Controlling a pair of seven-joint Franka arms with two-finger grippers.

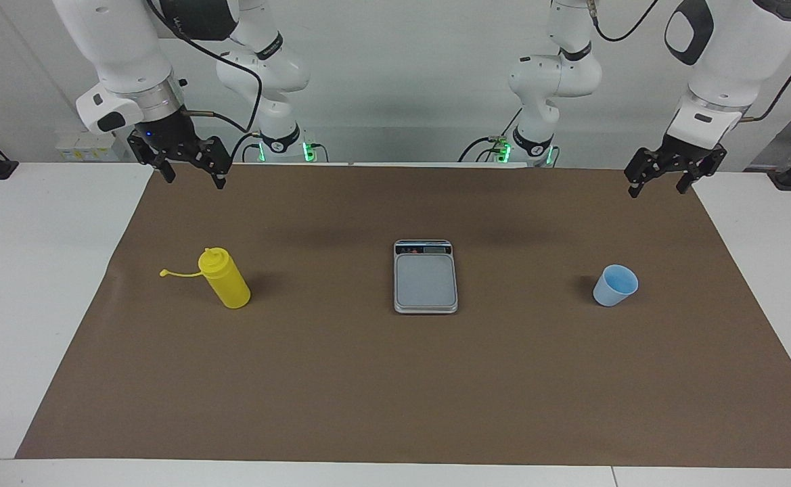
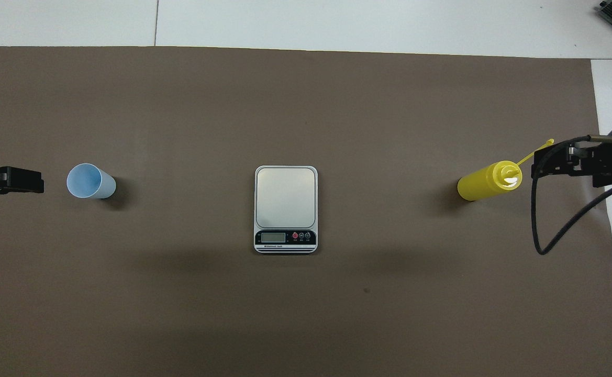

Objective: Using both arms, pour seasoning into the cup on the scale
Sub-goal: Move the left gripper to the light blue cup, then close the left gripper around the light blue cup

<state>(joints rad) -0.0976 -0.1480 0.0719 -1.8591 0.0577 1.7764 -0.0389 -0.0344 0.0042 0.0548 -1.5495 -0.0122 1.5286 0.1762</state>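
Observation:
I move my left gripper to the light-blue cup next and close it on the cup's rim (image 2: 68,183) at the side that faces the left arm.
The yellow seasoning bottle (image 1: 227,281) (image 2: 486,181) stands upright on the brown mat toward the right arm's end, its cap strap sticking out sideways. The light-blue cup (image 1: 615,285) (image 2: 90,181) stands upright toward the left arm's end. Between them lies the scale (image 1: 425,276) (image 2: 286,208), its plate bare and its display end nearest the robots. My right gripper (image 1: 193,177) (image 2: 538,165) hangs open in the air, well above the bottle and apart from it. My left gripper (image 1: 658,187) (image 2: 36,181) hangs open above the mat's edge, apart from the cup.
The brown mat (image 1: 395,392) covers most of the white table (image 1: 36,284). A black cable (image 2: 552,235) loops down from the right wrist. A small dark speck (image 2: 366,290) lies on the mat nearer to the robots than the scale.

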